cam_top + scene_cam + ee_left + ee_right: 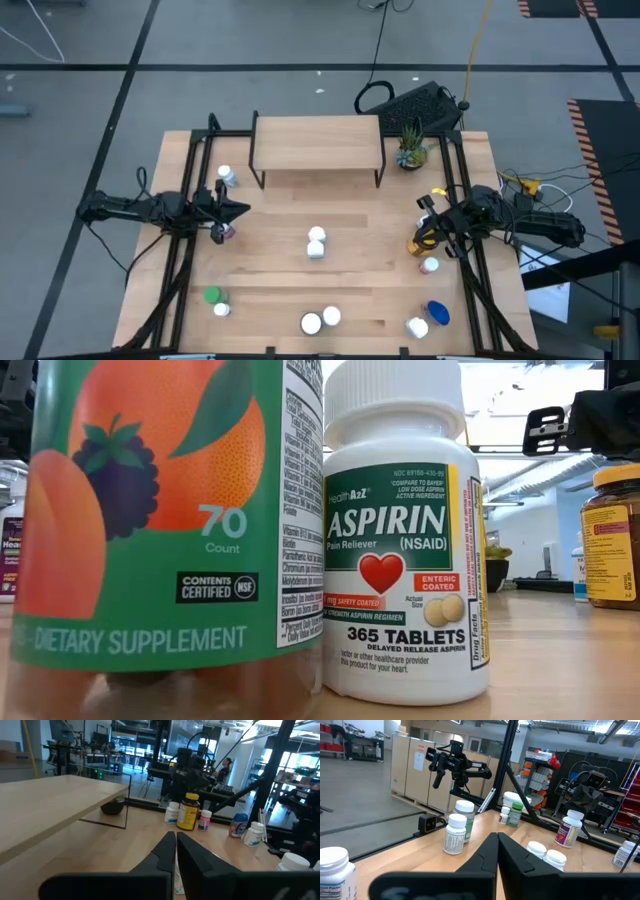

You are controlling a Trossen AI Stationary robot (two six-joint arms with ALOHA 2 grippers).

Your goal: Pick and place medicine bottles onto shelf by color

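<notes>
My left gripper should move next to the cap (224, 171) of the white bottle with a blue label beside the shelf and close there.
Medicine bottles stand upright on their bases about the table: two white ones at the centre (316, 243), two at the near edge (321, 320), which are the supplement bottle (160, 510) and the aspirin bottle (400, 540), a green one (212, 296), an amber one (425, 240), a blue one (437, 313) and a pink-labelled one (228, 232). The shelf (315, 140) stands on its black legs at the far centre. My left gripper (243, 210) is shut and empty beside the pink-labelled bottle; its fingers (176, 836) point across the table. My right gripper (420, 205) is shut and empty, just beyond the amber bottle (612, 535).
A small potted plant (410, 150) stands right of the shelf. A white bottle with a blue label (226, 177) stands left of the shelf. More white bottles stand at the near left (221, 309) and the near right (418, 326). Black frame rails run along both table sides.
</notes>
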